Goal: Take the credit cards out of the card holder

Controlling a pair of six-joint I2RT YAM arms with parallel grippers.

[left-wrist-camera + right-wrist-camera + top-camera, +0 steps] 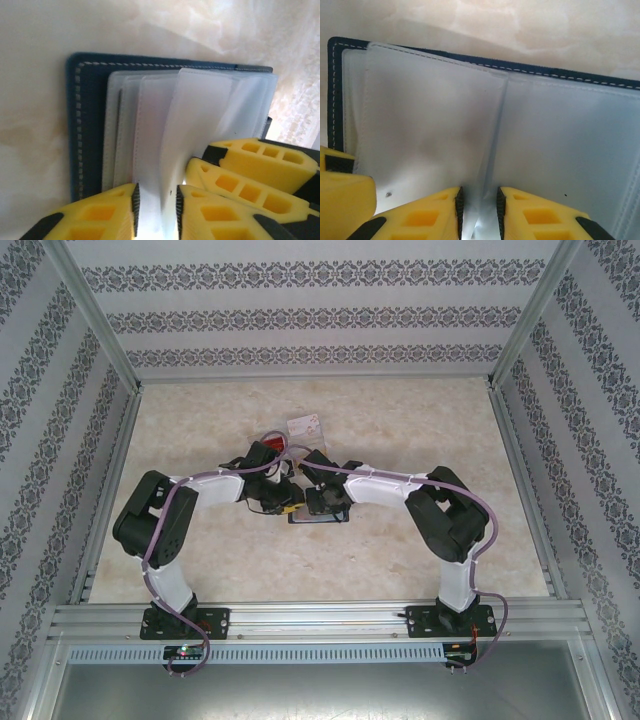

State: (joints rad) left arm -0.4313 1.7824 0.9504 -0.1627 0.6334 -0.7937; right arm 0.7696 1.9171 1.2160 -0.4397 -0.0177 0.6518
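Observation:
The upright sleeve in my left gripper looks empty and hides the next, so next I fold it over the spine, then take the pink-tinted sleeve [152,117] beneath.
The navy card holder [320,517] lies open on the table between my two grippers. In the left wrist view its stitched cover [87,125] carries a fan of clear sleeves [150,115], and none of the sleeves shows a card. My left gripper [156,210] is part open around one upright sleeve. My right gripper [479,210] is part open around the sleeves [430,125] near their spine, and its yellow fingers [240,175] sit just right of the left ones. A red card [262,452] and a white-pinkish card [305,426] lie on the table behind the arms.
The marble-patterned table [200,420] is fenced by aluminium rails and patterned walls. Both wrists crowd together at the centre [300,490], with pink cables looping over the arms. Open tabletop lies to the left, right and far side.

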